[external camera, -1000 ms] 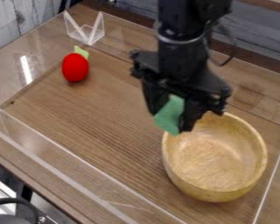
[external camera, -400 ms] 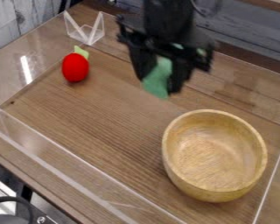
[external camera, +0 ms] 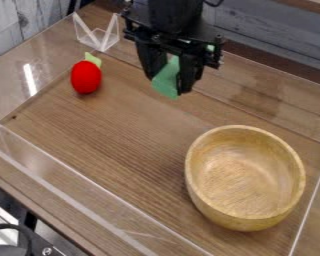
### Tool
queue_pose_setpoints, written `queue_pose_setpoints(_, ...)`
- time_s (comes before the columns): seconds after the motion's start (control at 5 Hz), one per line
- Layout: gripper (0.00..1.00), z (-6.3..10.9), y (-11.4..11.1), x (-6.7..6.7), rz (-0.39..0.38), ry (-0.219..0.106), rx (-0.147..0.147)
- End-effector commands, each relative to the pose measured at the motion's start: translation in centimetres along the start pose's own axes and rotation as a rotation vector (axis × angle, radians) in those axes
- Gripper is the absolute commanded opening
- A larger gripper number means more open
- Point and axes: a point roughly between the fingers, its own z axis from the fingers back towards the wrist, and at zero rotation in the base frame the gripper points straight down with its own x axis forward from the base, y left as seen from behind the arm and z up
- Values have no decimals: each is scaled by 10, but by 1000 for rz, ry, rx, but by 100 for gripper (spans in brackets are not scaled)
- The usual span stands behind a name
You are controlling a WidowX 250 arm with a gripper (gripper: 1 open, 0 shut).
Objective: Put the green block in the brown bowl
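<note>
Next, my gripper releases the green block, still lifted clear of the wood, on the bottom of the brown bowl, toward the front rim [external camera: 258,200], away from the red object.
My gripper [external camera: 168,80] hangs over the upper middle of the table, pointing down and shut on the green block [external camera: 167,78]. The block sits tilted between the black fingers, lifted clear of the wood. The brown bowl [external camera: 246,176], wide, shallow and made of light wood, stands at the lower right with nothing inside it. The gripper is up and to the left of the bowl, well apart from its rim.
A red round object [external camera: 85,76] with a green top lies at the left. A clear folded stand [external camera: 96,33] sits at the back left. Transparent walls [external camera: 69,190] border the wooden table along the front and left.
The gripper has carried the green block up and to the left, away from the bowl's near rim toward the back of the table. The bowl and red object have stayed put.
</note>
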Motion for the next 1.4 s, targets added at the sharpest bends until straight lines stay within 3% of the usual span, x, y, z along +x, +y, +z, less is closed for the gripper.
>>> queue_pose_setpoints(0.0, 0, 0, 10, 28, 13, -69, 4)
queue_pose_setpoints(0.2, 0, -5, -25, 2, -74, -54, -26)
queue_pose_setpoints(0.4, 0, -9, -52, -19, -105, -35, -42)
queue_pose_setpoints(0.6, 0, -11, -77, -35, -117, -19, -59)
queue_pose_setpoints(1.0, 0, -43, -134, -57, -307, 10, -120)
queue_pose_setpoints(1.2, 100, -58, -142, -59, -372, 31, -139)
